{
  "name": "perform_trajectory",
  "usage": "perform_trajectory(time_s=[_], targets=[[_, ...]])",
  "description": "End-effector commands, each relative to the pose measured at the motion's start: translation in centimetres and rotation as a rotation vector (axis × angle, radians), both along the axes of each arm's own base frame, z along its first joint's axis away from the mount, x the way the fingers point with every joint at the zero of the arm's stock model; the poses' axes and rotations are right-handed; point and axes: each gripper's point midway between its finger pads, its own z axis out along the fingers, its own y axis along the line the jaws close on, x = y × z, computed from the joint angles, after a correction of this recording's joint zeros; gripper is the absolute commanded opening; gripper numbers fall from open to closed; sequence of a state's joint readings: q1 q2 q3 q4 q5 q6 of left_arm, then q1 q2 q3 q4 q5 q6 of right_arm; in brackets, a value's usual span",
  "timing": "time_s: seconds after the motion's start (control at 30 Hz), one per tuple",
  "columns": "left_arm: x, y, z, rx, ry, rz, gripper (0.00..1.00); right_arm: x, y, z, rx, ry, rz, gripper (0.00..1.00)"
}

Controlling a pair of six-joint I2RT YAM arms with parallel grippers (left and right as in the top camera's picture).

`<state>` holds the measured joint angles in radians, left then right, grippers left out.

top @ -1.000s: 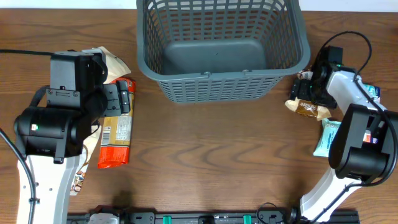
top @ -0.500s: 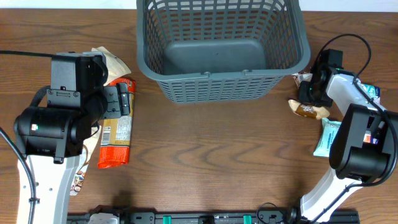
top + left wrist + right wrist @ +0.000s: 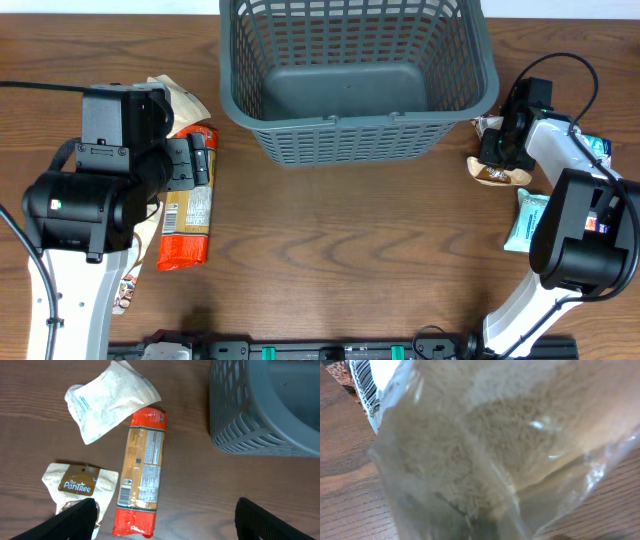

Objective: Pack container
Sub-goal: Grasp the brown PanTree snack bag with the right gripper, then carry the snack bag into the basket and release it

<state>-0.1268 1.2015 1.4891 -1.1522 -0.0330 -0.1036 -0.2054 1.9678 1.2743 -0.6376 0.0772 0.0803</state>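
Note:
My right gripper is going to let go of the brown snack pack on the grey basket's bottom (image 3: 361, 99), near the middle of its near side.
The container (image 3: 356, 148), a big dark grey lattice basket, stands at the table's far middle with nothing in it; its corner (image 3: 235, 425) shows in the left wrist view. My right gripper (image 3: 493, 152) is just right of the basket, shut on a brown snack pack (image 3: 497, 175) that lies on the table. That pack's clear film and beige contents (image 3: 485, 445) fill the right wrist view and hide the fingers. My left gripper (image 3: 166, 510) hovers open over a long red and orange pack (image 3: 142, 472), holding nothing.
On the left lie a white pouch (image 3: 107, 400) and a beige Pantree bag (image 3: 80, 485) beside the long pack (image 3: 187, 215). Near the right arm lie a teal pack (image 3: 525, 222) and another pack (image 3: 597, 148).
My right gripper has gone from open to shut on the brown snack pack, which has bunched up and shifted a little to the right. The left arm has not moved.

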Motion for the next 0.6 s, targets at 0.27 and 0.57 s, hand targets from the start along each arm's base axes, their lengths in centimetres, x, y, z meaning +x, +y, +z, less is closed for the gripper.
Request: perform_trajectory(time_s=[0.27, 0.57], targets=[[-0.1, 0.2, -0.2, 0.014, 0.009, -0.012, 0.84, 1.5, -0.5, 9.1, -0.022, -0.223, -0.033, 0.01], [-0.1, 0.2, -0.2, 0.017, 0.010, -0.017, 0.84, -0.6, -2.0, 19.8, -0.154, -0.447, -0.105, 0.01]])
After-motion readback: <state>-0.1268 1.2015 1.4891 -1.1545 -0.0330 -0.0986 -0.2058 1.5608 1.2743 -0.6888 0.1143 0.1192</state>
